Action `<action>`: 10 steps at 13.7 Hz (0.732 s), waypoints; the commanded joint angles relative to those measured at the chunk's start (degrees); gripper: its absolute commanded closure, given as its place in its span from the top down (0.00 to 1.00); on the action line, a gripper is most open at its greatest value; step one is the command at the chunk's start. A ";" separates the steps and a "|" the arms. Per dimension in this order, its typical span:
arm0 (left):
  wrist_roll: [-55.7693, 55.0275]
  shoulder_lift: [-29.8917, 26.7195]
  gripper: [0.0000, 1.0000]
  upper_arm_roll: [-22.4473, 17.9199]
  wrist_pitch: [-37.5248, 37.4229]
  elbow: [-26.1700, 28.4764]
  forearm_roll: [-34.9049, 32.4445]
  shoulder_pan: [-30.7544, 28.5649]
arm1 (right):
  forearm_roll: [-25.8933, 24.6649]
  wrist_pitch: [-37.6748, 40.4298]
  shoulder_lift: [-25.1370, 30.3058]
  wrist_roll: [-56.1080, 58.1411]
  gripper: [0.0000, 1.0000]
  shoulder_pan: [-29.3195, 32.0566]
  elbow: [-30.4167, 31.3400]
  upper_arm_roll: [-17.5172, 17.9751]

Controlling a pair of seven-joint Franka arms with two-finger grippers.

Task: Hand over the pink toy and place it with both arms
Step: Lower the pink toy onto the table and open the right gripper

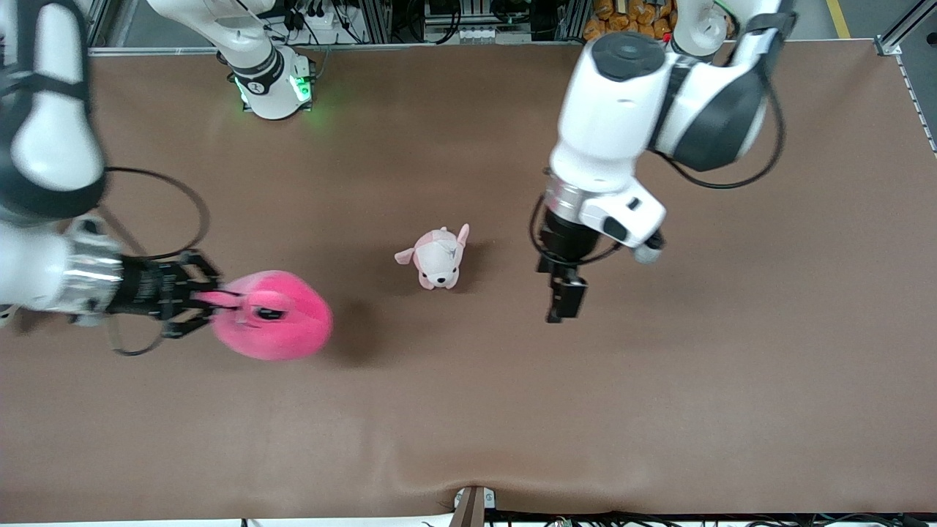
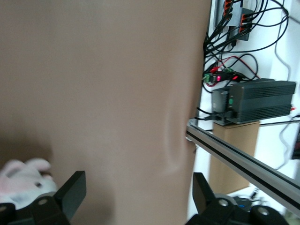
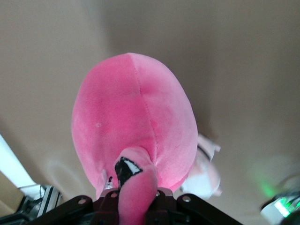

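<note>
The robot's right gripper will put the pink toy down on the bare table [image 1: 230, 298] between the puppy plush and the robot's right arm. The pink toy hangs above the table now.
The pink toy [image 1: 274, 316], a large round hot-pink plush, hangs above the table toward the right arm's end. My right gripper [image 1: 212, 301] is shut on a protruding part of it. In the right wrist view the toy [image 3: 136, 126] fills the middle, with its pinched part between the fingers [image 3: 136, 197]. My left gripper [image 1: 565, 304] is open and empty, pointing down over bare table beside the small puppy plush, toward the left arm's end. In the left wrist view its fingers [image 2: 70, 192] stand wide apart over bare table [image 2: 136, 194].
A small pale pink-and-white puppy plush [image 1: 438, 258] stands on the table's middle, between the two grippers; it also shows in the left wrist view [image 2: 21, 180]. The table's front edge has a metal rail [image 2: 243, 161] with cables and a power unit [image 2: 253, 101] past it.
</note>
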State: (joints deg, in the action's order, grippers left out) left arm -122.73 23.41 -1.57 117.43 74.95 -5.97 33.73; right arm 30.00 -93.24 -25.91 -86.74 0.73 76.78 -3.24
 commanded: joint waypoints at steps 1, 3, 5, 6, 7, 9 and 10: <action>8.00 -1.26 1.00 0.16 -4.74 0.46 0.96 -1.81 | -1.51 0.52 -2.29 13.75 0.00 6.10 3.10 1.31; 14.24 -2.05 1.00 0.34 -6.94 0.55 1.05 -4.71 | -4.50 0.43 -3.79 20.88 0.00 7.78 6.79 1.31; 21.53 -2.93 1.00 0.51 -8.53 1.08 1.49 -7.96 | -4.86 0.43 -6.16 25.90 0.00 9.45 8.65 1.31; 24.70 -3.28 1.00 0.60 -9.32 1.43 1.66 -9.54 | -5.13 0.43 -7.74 28.27 0.00 10.16 8.83 1.31; 27.08 -3.37 1.00 0.69 -9.50 1.60 2.27 -11.04 | -5.30 0.43 -9.23 30.82 0.00 11.30 8.83 1.31; 32.61 -3.81 1.00 0.69 -10.64 1.61 3.07 -13.15 | -5.30 0.52 -11.00 35.31 0.00 13.32 9.44 1.31; 36.29 -3.90 1.00 0.69 -11.78 1.61 3.07 -14.03 | -5.30 0.52 -11.00 36.11 0.07 13.59 9.36 1.31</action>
State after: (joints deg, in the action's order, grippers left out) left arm -91.39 21.35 -1.50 107.54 75.12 -3.73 20.99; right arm 25.36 -93.19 -36.88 -53.18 12.21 86.21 -3.22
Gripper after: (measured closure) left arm 0.000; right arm 0.850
